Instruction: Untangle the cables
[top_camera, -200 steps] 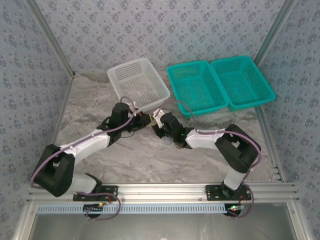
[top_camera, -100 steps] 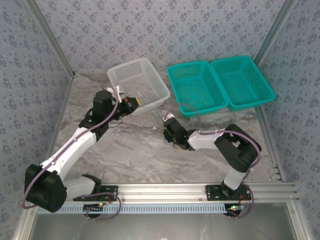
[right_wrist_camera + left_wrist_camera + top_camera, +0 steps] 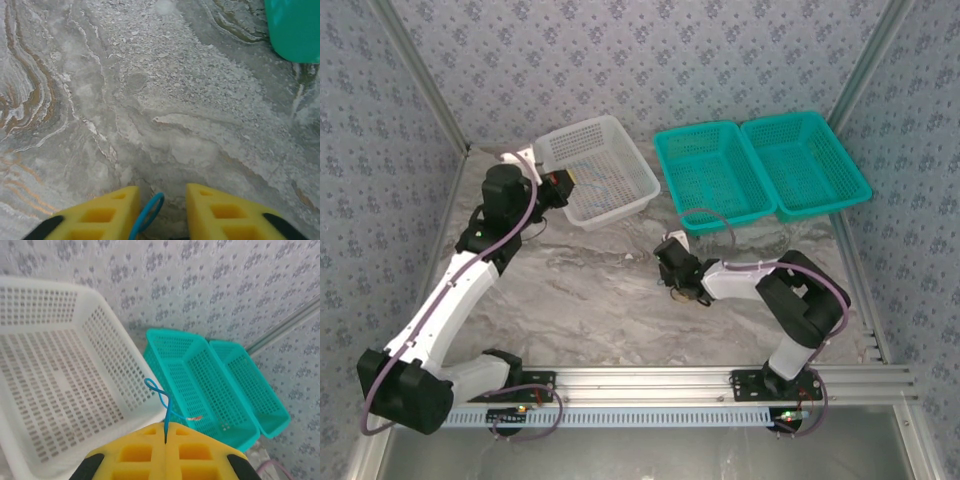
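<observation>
The thin blue cable, now held at the white basket's rim, will be let go by my left gripper on the perforated bottom inside the white basket (image 3: 584, 185) (image 3: 40, 396).
My left gripper (image 3: 558, 188) hangs at the left rim of the white basket (image 3: 638, 160), shut on a thin blue cable. In the left wrist view the blue cable (image 3: 163, 401) sticks up from the closed yellow fingertips (image 3: 165, 429), curls into a small loop and ends in a bare tan tip. My right gripper (image 3: 672, 272) is low over the marble table, right of centre. Its fingers stand open in the right wrist view (image 3: 162, 192), with a loop of another blue cable (image 3: 150, 210) lying between them, close to the left finger. A small tan-dark bundle (image 3: 686, 294) lies beside it.
Two teal baskets (image 3: 695, 132) (image 3: 790, 118) stand side by side at the back right, next to the white one. A corner of a teal basket (image 3: 295, 30) shows at the top right of the right wrist view. Patterned walls close in the back and sides.
The left arm has swung back and left from the table's middle to the white basket, carrying the blue cable. The right gripper has drifted slightly right and nearer.
</observation>
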{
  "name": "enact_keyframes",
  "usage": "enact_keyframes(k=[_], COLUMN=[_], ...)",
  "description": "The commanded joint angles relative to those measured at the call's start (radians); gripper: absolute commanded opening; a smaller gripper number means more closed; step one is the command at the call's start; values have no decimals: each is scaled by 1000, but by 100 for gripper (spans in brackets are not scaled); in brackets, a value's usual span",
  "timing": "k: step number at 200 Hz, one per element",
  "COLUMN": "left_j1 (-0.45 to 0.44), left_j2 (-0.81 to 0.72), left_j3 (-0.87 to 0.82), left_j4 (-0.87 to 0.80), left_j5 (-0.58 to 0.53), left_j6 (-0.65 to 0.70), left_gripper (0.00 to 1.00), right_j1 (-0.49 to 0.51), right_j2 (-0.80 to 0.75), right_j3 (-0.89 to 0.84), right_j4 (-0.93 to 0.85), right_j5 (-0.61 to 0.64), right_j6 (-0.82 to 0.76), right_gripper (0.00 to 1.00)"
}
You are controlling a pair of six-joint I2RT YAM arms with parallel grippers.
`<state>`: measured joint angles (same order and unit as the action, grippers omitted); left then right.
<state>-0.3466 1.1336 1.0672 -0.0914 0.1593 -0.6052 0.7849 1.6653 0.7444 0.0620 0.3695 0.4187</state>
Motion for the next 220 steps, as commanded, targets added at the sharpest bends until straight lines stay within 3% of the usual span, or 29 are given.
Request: enact_keyframes(k=[1, 20, 46, 55, 58, 131, 170, 209, 220], left_j1=[6, 6, 9, 10, 11, 21, 43, 60, 60], left_j2=[36, 87, 159, 188, 196, 419, 537, 668, 697], left_j3=[77, 113, 145, 160, 165, 276, 346, 488, 518], left_j4=[-32, -40, -40, -42, -42, -77, -140, -280, -304], left_j5=[-38, -57, -102, -104, -106, -234, -245, -237, -241], left_j6=[69, 101, 113, 116, 116, 106, 76, 103, 109], left_gripper=[0, 0, 0, 0, 0, 0, 0, 12, 24], right_j1=[-3, -2, -4, -5, -6, -12, -18, -18, -19], right_j2=[-83, -159, -251, -277, -285, -436, -459, -490, -497], right_j3=[-19, -28, -34, -32, -32, -73, -64, -75, -84], right_j4=[-11, -4, -20, -34, -38, -99, -170, -224, -225], right_j5=[-21, -29, -23, -19, -19, 44, 51, 75, 75], right_j6=[24, 28, 44, 53, 58, 203, 239, 292, 302], right_gripper=[44, 61, 77, 98, 100, 100, 100, 100, 100])
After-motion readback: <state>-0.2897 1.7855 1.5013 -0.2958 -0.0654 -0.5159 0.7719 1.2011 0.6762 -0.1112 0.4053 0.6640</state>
